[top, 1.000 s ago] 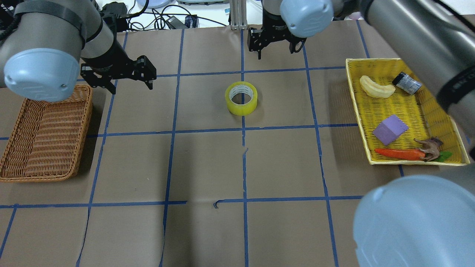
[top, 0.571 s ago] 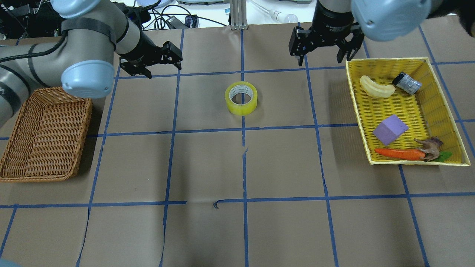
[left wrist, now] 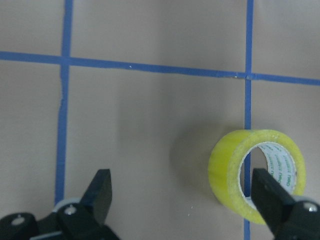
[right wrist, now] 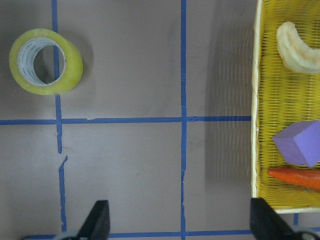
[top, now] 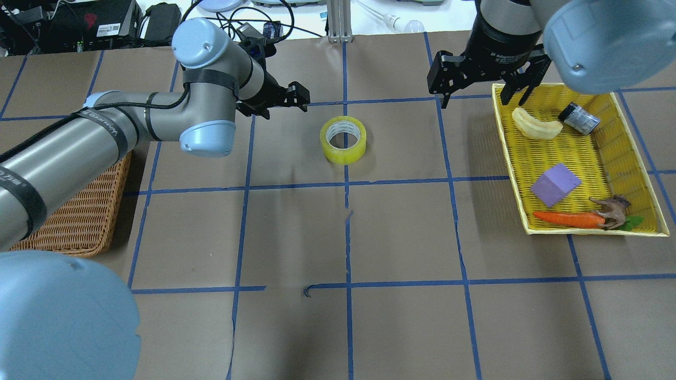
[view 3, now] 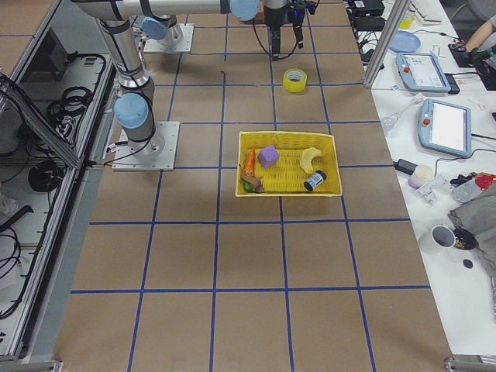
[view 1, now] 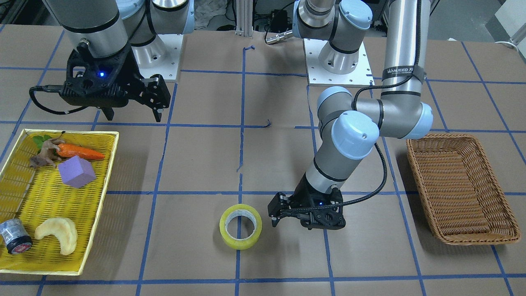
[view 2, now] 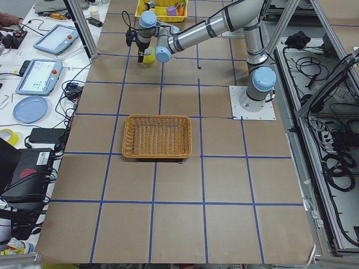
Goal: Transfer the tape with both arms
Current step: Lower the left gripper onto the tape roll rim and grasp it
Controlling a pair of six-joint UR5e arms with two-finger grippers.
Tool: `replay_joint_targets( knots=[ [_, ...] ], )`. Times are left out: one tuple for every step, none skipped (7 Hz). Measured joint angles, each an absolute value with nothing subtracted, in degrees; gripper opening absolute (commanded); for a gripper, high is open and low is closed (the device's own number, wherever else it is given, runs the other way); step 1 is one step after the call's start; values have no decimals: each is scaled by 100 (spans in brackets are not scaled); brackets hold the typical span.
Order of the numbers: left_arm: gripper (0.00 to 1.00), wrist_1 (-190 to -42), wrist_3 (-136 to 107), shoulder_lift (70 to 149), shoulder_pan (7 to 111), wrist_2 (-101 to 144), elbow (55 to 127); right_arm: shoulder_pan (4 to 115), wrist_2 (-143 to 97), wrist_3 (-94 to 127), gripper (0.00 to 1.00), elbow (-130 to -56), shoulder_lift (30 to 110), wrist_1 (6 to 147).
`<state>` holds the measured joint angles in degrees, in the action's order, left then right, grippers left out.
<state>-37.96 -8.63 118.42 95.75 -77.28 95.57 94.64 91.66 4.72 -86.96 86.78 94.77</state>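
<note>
The tape is next for my left gripper, which should go to it and close on its side (view 1: 257, 227) (left wrist: 231, 177) facing the wicker basket, with a finger in its hole.
The tape (top: 343, 153) is a yellow roll lying flat with its hole up, on the brown table near the far middle. It also shows in the front view (view 1: 240, 243), the left wrist view (left wrist: 225, 170) and the right wrist view (right wrist: 73, 65). My left gripper (top: 302, 100) is open and empty, low, just left of the roll and apart from it (view 1: 274, 213). Its fingers (left wrist: 100, 192) frame the table beside the roll. My right gripper (top: 481, 100) is open and empty, raised over the table by the yellow tray's far left corner (view 1: 133, 117).
A yellow mesh tray (top: 581, 148) on the right holds a pale curved piece (top: 536, 124), a purple block (top: 555, 184), a carrot (top: 567, 219), a toy animal and a dark cylinder (top: 579, 118). An empty wicker basket (top: 74, 221) stands at the left, partly under my left arm.
My left gripper has swung right from near the basket to just beside the tape. My right gripper has moved right to the tray's corner. The tape has not moved.
</note>
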Motion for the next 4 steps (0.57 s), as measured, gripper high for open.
replay_joint_targets(
  knots=[
    [100,-3559,-879,12066,9735,-7732,9555,9465,9167,479,100,-8671,8681,9470],
    [100,-3304,-895,12278,9881,-7730,9555,9474,9167,482,100,-8667,8683,9469],
    [100,-3137,-914,12429,9987,-7717,9559,9487,9165,483,100,-8673,8682,9472],
    [80,-3072,-930,12514,10064,-7709,9567,9498,9161,481,100,-8675,8675,9476]
  ],
)
